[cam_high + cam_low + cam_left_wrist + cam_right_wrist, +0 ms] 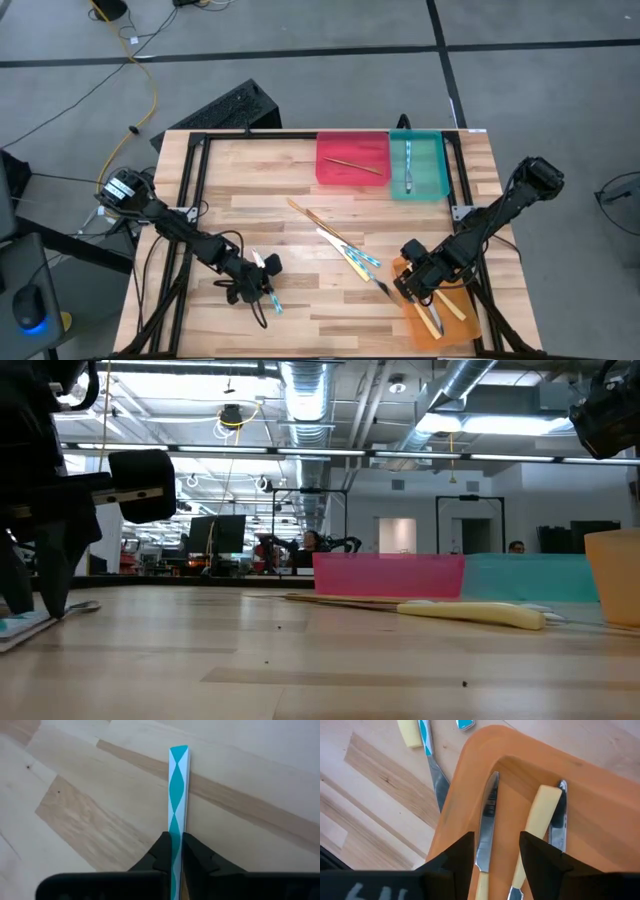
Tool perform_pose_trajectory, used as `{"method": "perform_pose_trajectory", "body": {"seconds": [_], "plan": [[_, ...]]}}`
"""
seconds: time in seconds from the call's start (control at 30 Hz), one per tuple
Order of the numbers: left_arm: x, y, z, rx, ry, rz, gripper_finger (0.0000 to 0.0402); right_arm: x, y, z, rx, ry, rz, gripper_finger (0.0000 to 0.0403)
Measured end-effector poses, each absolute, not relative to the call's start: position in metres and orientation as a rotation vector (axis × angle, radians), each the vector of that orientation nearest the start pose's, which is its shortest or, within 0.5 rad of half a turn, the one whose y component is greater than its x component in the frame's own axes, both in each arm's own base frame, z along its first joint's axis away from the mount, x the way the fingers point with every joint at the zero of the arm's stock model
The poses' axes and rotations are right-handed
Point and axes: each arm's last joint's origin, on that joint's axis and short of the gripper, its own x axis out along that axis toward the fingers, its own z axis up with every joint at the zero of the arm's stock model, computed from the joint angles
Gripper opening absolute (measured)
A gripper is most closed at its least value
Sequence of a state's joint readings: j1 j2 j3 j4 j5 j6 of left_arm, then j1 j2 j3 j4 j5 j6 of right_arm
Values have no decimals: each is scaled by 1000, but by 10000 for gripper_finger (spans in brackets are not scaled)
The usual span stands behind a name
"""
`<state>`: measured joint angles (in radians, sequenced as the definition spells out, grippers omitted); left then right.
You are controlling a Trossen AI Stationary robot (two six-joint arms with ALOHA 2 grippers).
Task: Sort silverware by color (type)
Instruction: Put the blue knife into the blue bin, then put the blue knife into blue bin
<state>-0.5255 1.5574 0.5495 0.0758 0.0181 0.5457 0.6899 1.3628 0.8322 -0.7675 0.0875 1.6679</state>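
The left gripper has a long part of the light-blue-and-white handle beyond its fingers, so it should open and grasp the handle nearer its loose end [178,760] before lifting.
My left gripper [258,287] is near the table's near-left part, shut on a light-blue-and-white-handled utensil [178,795]. The low view shows this gripper [42,595] down at the table top. My right gripper [496,855] is open above the orange tray [445,320]. Its fingers stand on either side of a yellow-handled knife [486,827] that lies flat in the tray, next to a second knife [540,822]. Mid-table lie wooden sticks [312,216], a yellow knife [338,243] and blue-handled pieces [362,259]. My left gripper pinches the blue-patterned handle [176,837] between its two fingers, coming down at a slant from the table's left. The handle's free end [179,751] sticks out beyond the fingertips, just over the wood. In the low view the utensil [22,624] lies at table level.
The red tray [352,158] at the far edge holds a wooden stick [350,165]. The teal tray [420,166] beside it holds a blue-handled piece [408,160]. Black frame rails run along the table's sides. Bare wood lies between the two arms near the near edge.
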Motion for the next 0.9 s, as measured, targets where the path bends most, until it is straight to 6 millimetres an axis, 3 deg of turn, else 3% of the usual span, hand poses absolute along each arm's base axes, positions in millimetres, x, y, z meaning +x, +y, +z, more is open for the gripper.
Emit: {"method": "perform_pose_trajectory", "body": {"seconds": [0.47,0.73,0.9], "plan": [[231,-130,124,610,680,-528,2,188,150,205,949,1196,-536,178],[234,-131,127,609,638,-503,1,197,155,226,894,1110,-452,178],[234,-131,127,619,631,-531,4,198,155,228,890,1099,-448,178]]}}
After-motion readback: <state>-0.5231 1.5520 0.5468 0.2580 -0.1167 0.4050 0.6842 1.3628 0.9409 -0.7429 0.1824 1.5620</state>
